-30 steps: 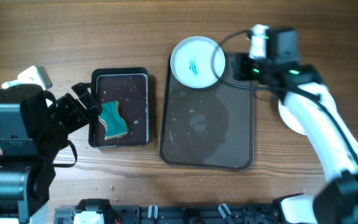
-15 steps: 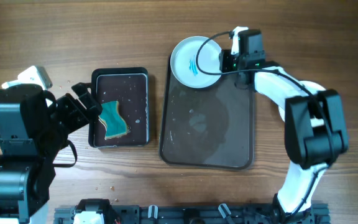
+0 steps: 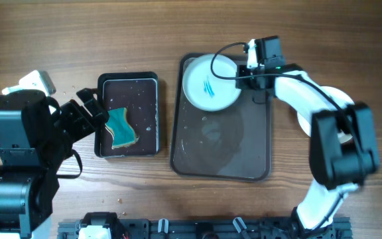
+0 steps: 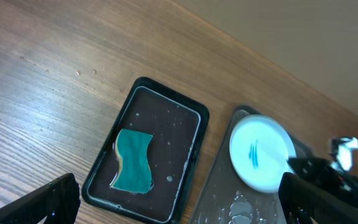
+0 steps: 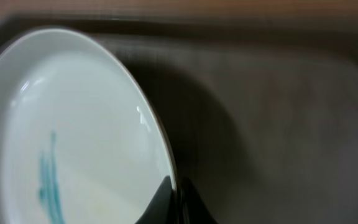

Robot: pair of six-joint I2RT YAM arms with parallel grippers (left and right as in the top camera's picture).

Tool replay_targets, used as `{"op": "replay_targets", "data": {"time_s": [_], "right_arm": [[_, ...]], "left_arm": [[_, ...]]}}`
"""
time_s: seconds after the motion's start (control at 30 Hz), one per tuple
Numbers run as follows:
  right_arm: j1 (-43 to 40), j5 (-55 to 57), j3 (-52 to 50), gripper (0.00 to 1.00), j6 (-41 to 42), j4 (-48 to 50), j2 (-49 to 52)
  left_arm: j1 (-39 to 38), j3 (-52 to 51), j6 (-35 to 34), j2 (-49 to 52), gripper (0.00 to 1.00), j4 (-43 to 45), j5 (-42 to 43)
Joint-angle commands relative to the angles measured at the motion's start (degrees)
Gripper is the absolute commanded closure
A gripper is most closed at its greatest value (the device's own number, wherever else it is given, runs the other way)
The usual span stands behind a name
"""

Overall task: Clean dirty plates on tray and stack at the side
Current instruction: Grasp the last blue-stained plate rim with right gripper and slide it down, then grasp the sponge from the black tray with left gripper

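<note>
The white plate will be set down by my right gripper midway along the brown tray's side (image 3: 208,125) facing the small black tray.
A white plate (image 3: 210,81) with teal smears lies at the far left corner of the dark brown tray (image 3: 221,143). My right gripper (image 3: 239,70) is shut on its right rim. In the right wrist view the two fingertips (image 5: 166,198) pinch the plate (image 5: 73,124) edge over the tray (image 5: 278,124). My left gripper (image 3: 93,111) hangs open at the left of the small black tray, holding nothing. From the left wrist, its gripper (image 4: 179,205) spreads wide, with the plate (image 4: 261,152) and the sponge in view beyond it.
A teal sponge (image 3: 120,128) (image 4: 133,160) lies in the small black tray (image 3: 128,77) (image 4: 166,93) left of the brown tray. Part of another white plate (image 3: 302,123) shows on the table at the right, mostly hidden under my right arm.
My right gripper has swung left to the plate, shut on its rim and drawn it from the tray's far edge further onto the tray. The left arm is still.
</note>
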Motion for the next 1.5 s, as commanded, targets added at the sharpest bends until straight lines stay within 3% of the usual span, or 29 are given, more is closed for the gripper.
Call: {"op": "replay_targets", "data": {"time_s": [0.0,0.13,0.27,0.43,0.57,0.67,0.8,0.9,1.03,1.17,1.3,1.47], "right_arm": [[-0.35,-0.35,0.33,0.96,3.56,-9.42,-12.41],[0.96,1.55,0.20,0.96,10.10,-26.40,-19.82],[2.49,2.21,-4.04,0.96,17.16,-33.68,-21.38],[4.94,-1.66,-16.55,0.96,28.15,-21.53,-21.35],[6.47,-1.79,-24.13,0.96,32.92,-8.41,-21.35],[7.43,-1.62,-26.56,0.94,35.78,-4.74,-21.35],[7.93,0.15,-26.10,0.73,29.38,-5.60,-22.40],[7.93,0.20,-24.06,0.65,20.20,-9.81,-25.88],[7.93,0.37,-20.31,0.62,9.97,-14.45,-32.22],[7.93,0.35,-18.64,0.59,7.61,-17.73,-38.12],[7.93,0.35,-18.64,0.57,7.65,-17.84,-40.87],[7.93,0.15,-18.67,0.56,7.65,-18.34,-40.85]], "left_arm": [[0.07,0.26,-0.07,-0.04,0.00,0.13,0.50],[0.07,0.26,-0.07,-0.04,0.00,0.13,0.50],[0.07,0.26,-0.07,-0.04,0.00,0.13,0.50],[0.07,0.26,-0.07,-0.04,0.00,0.13,0.50],[0.07,0.26,-0.07,-0.04,0.00,0.22,0.50],[0.07,0.26,-0.09,-0.04,0.00,1.97,1.33],[0.07,0.26,-0.07,-0.04,0.00,2.08,3.74],[0.07,0.24,-0.09,-0.02,0.00,1.55,3.82],[0.07,0.04,-0.09,2.08,0.00,-1.95,4.13],[0.07,0.04,0.20,4.28,0.00,-5.42,6.75],[0.07,-0.15,0.09,6.86,0.00,-6.29,3.04],[0.07,-5.66,-4.20,15.32,0.18,-6.29,2.82]]}}
